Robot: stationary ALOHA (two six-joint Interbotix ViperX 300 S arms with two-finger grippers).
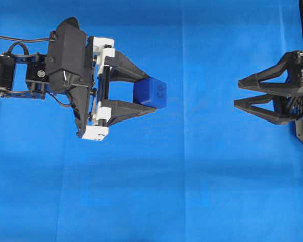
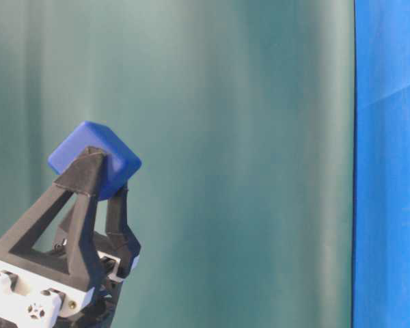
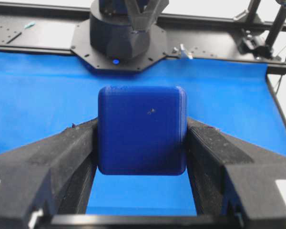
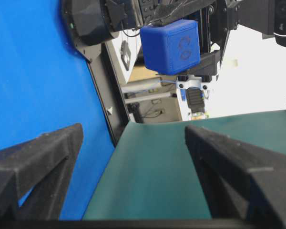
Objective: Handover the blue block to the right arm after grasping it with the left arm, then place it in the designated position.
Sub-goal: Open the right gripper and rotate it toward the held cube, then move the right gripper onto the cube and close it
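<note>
The robot's right gripper should next move to the blue block's loose end [image 1: 160,93] [image 4: 184,47], which sticks out beyond the left gripper's fingers, and close there.
The blue block [image 1: 150,93], a small dark-blue cube, is held in the air between the fingertips of my left gripper [image 1: 152,93], the one with white brackets. It shows tilted in the table-level view [image 2: 92,158], pinched by that gripper [image 2: 102,164]. In the left wrist view the block [image 3: 142,136] fills the gap between the two fingers, at my left gripper [image 3: 142,143]. My right gripper [image 1: 237,94], all black, is open and empty, facing the block from the right with a clear gap between them. The right wrist view shows the block [image 4: 170,46] ahead, beyond my open right gripper [image 4: 133,138].
A blue cloth [image 1: 192,191] covers the table. The right arm's black base [image 3: 126,36] stands at the far edge of the cloth. A green backdrop [image 2: 246,137] hangs behind the held block.
</note>
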